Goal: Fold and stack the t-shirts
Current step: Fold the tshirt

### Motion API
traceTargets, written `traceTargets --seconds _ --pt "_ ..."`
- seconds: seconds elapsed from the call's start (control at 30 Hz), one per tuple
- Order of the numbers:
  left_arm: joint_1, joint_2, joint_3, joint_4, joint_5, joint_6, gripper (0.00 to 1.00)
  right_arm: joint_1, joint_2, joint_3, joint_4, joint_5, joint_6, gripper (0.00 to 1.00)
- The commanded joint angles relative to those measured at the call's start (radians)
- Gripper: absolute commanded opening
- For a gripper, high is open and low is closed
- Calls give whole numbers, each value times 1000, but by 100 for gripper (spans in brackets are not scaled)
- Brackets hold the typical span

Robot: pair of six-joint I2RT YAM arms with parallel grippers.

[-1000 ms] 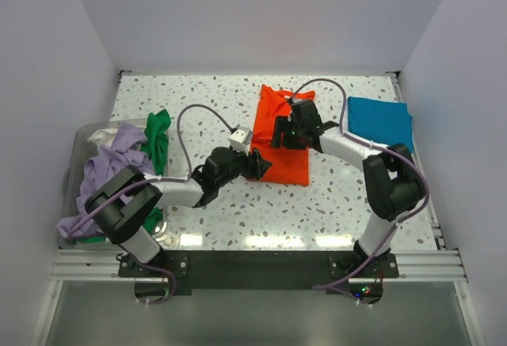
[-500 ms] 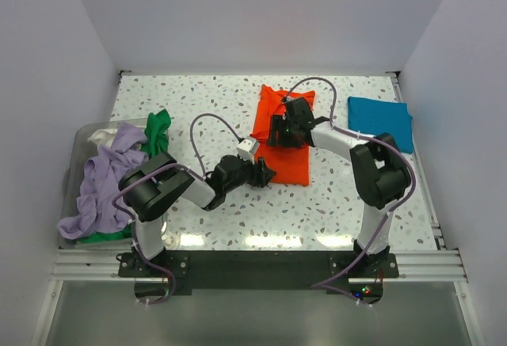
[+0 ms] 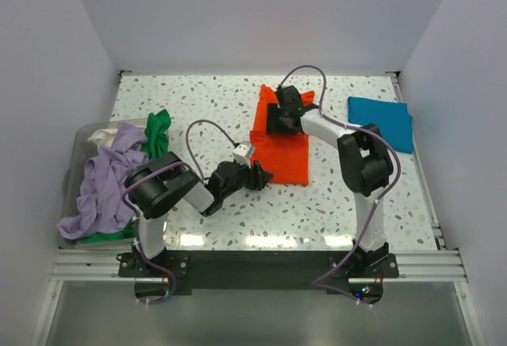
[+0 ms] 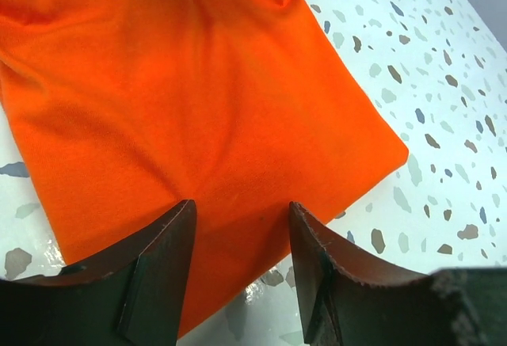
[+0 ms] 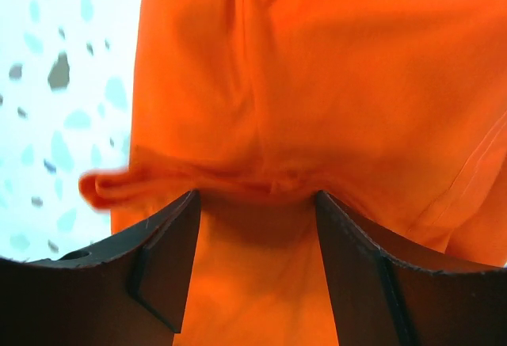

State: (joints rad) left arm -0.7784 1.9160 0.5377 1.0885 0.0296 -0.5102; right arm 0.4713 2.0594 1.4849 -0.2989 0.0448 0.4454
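My right gripper should grab the near corner of the orange t-shirt (image 3: 306, 184), on the side toward the teal-blue t-shirt, across from my left gripper.
The bright orange t-shirt (image 3: 290, 158) lies as a long folded strip mid-table. My left gripper (image 3: 260, 176) is at its near left corner. In the left wrist view that gripper (image 4: 242, 210) is open, its fingers low over the shirt's (image 4: 198, 85) near edge, pinching nothing. My right gripper (image 3: 276, 123) rests on the shirt's far half. It (image 5: 257, 197) is open too, with a ridge of orange cloth (image 5: 238, 176) bunched just ahead of its tips. A folded teal-blue t-shirt (image 3: 381, 121) lies at the far right.
A grey bin (image 3: 79, 137) at the left edge holds a loose heap: a lavender tee (image 3: 107, 176), a green one (image 3: 158, 132) and a whitish one (image 3: 103, 134). The speckled table (image 3: 198, 104) ends at white walls on three sides.
My right gripper has slid toward the far end of the orange shirt, bunching cloth ahead of it. My left gripper has moved nearer and settled at the shirt's near left corner.
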Motion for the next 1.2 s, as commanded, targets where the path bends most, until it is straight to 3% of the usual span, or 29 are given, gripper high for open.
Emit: traceTargets --seconds 0.0,0.17,0.33,0.57,0.8,0.9,1.17 --pt "-21 46 -51 -12 0 -28 55 1 57 159 -75 128 -43 63" --pt "-50 15 -82 -15 -26 -28 55 3 47 271 -120 152 -59 64" --pt "-74 -57 -96 -74 -74 -5 56 1 -45 242 -135 188 -74 67" --pt "-107 -227 -82 -205 -123 32 59 0 -283 -2 -129 187 -73 69" --pt "-108 -507 -49 -519 -239 56 61 3 -553 -310 -123 162 -42 69" --pt "-107 -543 -6 -668 -296 75 61 1 -603 -420 -135 138 -21 68" --pt "-93 -549 -5 -783 -319 50 61 24 -754 -664 -120 43 26 59"
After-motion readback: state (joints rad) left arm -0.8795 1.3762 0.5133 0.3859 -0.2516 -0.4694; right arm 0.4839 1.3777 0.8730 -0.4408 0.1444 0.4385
